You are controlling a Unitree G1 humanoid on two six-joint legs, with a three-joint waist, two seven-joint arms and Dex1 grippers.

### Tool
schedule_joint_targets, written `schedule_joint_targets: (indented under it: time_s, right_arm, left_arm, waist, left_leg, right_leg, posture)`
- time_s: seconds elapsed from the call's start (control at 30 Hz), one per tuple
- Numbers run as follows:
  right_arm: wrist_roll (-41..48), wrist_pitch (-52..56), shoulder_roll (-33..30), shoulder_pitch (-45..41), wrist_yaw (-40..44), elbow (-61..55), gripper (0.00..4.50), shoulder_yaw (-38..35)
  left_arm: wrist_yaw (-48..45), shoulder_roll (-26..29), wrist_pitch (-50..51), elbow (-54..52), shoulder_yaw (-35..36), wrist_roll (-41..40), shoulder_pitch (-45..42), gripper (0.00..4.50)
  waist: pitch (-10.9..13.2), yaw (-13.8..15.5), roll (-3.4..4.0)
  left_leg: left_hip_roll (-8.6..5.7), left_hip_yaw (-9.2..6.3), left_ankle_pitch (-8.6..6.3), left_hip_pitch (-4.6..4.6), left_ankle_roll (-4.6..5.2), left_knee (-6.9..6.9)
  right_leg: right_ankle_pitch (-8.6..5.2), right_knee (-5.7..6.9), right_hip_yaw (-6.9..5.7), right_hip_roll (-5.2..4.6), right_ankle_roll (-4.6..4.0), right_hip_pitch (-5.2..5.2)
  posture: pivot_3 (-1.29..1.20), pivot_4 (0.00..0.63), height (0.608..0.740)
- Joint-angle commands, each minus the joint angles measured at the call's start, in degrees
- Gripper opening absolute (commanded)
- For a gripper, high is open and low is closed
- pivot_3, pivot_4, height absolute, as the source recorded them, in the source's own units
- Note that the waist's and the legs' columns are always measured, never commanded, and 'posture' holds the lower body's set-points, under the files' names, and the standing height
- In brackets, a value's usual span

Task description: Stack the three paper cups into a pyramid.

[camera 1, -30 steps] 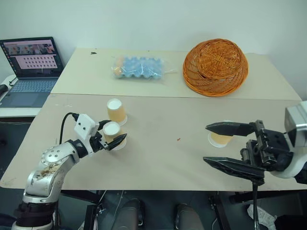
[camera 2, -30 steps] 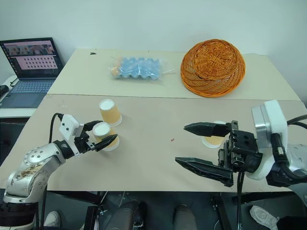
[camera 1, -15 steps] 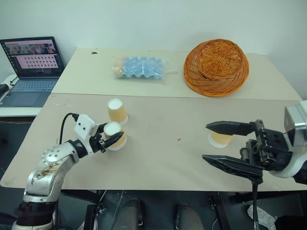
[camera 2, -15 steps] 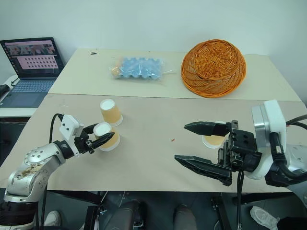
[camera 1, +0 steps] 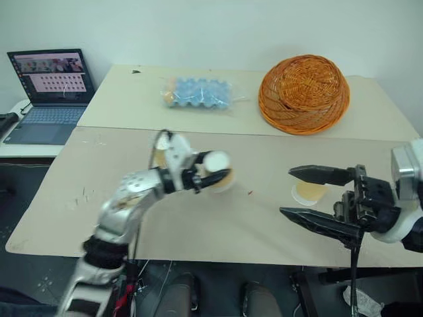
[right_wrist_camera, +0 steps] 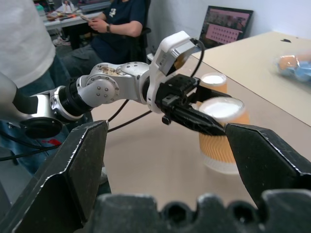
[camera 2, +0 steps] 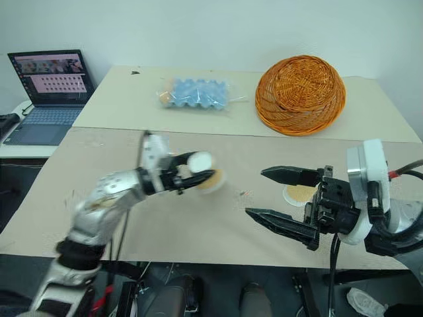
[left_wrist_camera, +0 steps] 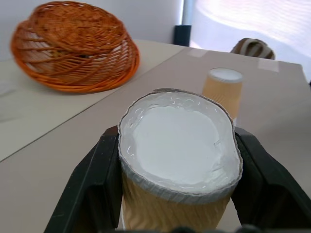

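Note:
Next, I release my left gripper's paper cup, now low over the table's middle, on the table (camera 1: pixel 263 197) close beside the cup near my right gripper.
All three paper cups stand upside down, white base up. My left gripper (camera 1: pixel 213 177) is shut on one cup (camera 1: pixel 217 173), its sides squeezed oval between the black fingers (left_wrist_camera: pixel 92 189), low over the table's middle. I cannot tell whether this cup touches the table. A second cup (right_wrist_camera: pixel 214 82) stands behind my left wrist, to the left. The third cup (camera 1: pixel 310 192) stands at the right, just beyond my right gripper (camera 1: pixel 288 193). That gripper is open wide and level, with nothing between its fingers (right_wrist_camera: pixel 80 162).
An upturned orange wicker basket (camera 1: pixel 304 92) and a blue egg tray (camera 1: pixel 197 94) in plastic lie on the far table. A laptop (camera 1: pixel 49 86) sits at the far left. One person sits and another stands beyond the table's left side in the right wrist view.
My left gripper shut on the nearer of the two left cups and carried it right, to the table's middle. The right arm kept still.

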Motion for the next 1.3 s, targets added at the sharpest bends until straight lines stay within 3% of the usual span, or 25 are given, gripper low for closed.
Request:
schedule_joint_targets:
  time_s: [0.03,0.37,0.87,0.93,0.97,1.0,1.03,1.3]
  right_arm:
    - [-0.7,-2.2,1.1,0.8,-0.9,-1.3,4.5,-1.9]
    - [-1.4,-2.9,2.4,3.9,-3.3,-3.3,4.5,-3.5]
    - [-1.1,-4.0,2.4,4.8,-5.0,-4.6,4.5,-4.4]
    - [-1.3,-4.2,2.4,4.6,-5.2,-4.6,4.5,-4.2]
    - [-1.3,-4.2,2.4,4.5,-5.3,-4.6,4.5,-4.2]
    - [-1.3,-4.3,2.4,4.5,-5.3,-4.5,4.5,-4.2]
    - [-1.3,-4.3,2.4,4.5,-5.3,-4.5,4.5,-4.1]
    - [-1.7,-4.6,2.2,3.7,-4.3,-3.5,4.5,-3.4]
  left_arm:
    - [-0.3,-3.5,-5.1,9.4,-2.2,4.5,-4.5,2.38]
    - [-4.0,-12.8,-13.1,26.1,-4.5,9.1,-11.8,2.38]
    - [-7.8,-16.1,-15.3,31.8,-6.4,14.0,-13.9,2.38]
    - [-8.0,-16.2,-15.4,32.2,-6.1,14.1,-14.1,3.36]
    - [-8.1,-16.2,-15.4,32.4,-6.0,14.2,-14.1,3.56]
    - [-8.1,-16.2,-15.5,32.6,-5.9,14.3,-14.2,4.11]
    - [-8.2,-16.2,-15.7,32.7,-5.9,14.5,-14.2,4.37]
    - [-7.8,-14.8,-14.8,28.7,-2.8,13.5,-14.6,4.44]
  waist:
    - [0.0,-0.3,-0.01]
    - [0.0,0.0,-0.04]
    - [0.0,-0.1,-0.04]
    - [0.0,-0.1,-0.04]
    - [0.0,-0.1,-0.04]
    - [0.0,-0.2,-0.04]
    - [0.0,-0.1,-0.04]
    - [0.0,-0.2,-0.04]
  left_leg:
    - [-0.01,0.0,0.0,0.0,0.01,0.0]
    - [-0.2,-0.08,-0.03,-0.03,0.13,0.04]
    - [-0.26,-0.12,-0.03,-0.05,0.2,0.07]
    - [-0.26,-0.12,-0.03,-0.04,0.2,0.07]
    - [-0.26,-0.13,-0.03,-0.05,0.2,0.07]
    - [-0.26,-0.13,-0.03,-0.05,0.2,0.07]
    - [-0.26,-0.13,-0.03,-0.05,0.2,0.07]
    - [-0.26,-0.14,-0.04,-0.05,0.21,0.07]
  right_leg:
    - [0.01,0.0,0.02,0.0,0.02,0.0]
    - [0.0,-0.01,0.0,-0.13,0.14,0.01]
    - [0.03,-0.02,0.01,-0.19,0.22,0.04]
    - [0.03,-0.03,0.01,-0.19,0.22,0.05]
    - [0.03,-0.03,0.01,-0.19,0.23,0.05]
    - [0.03,-0.02,0.01,-0.19,0.23,0.04]
    - [0.03,-0.02,0.01,-0.19,0.23,0.04]
    - [0.04,-0.03,0.01,-0.2,0.24,0.04]
  posture:
    - [0.0,0.15,0.726]
    - [0.0,0.15,0.726]
    - [0.0,0.15,0.726]
    - [0.0,0.15,0.726]
    - [0.0,0.15,0.726]
    - [0.0,0.15,0.726]
    - [0.0,0.15,0.726]
    - [0.0,0.15,0.726]
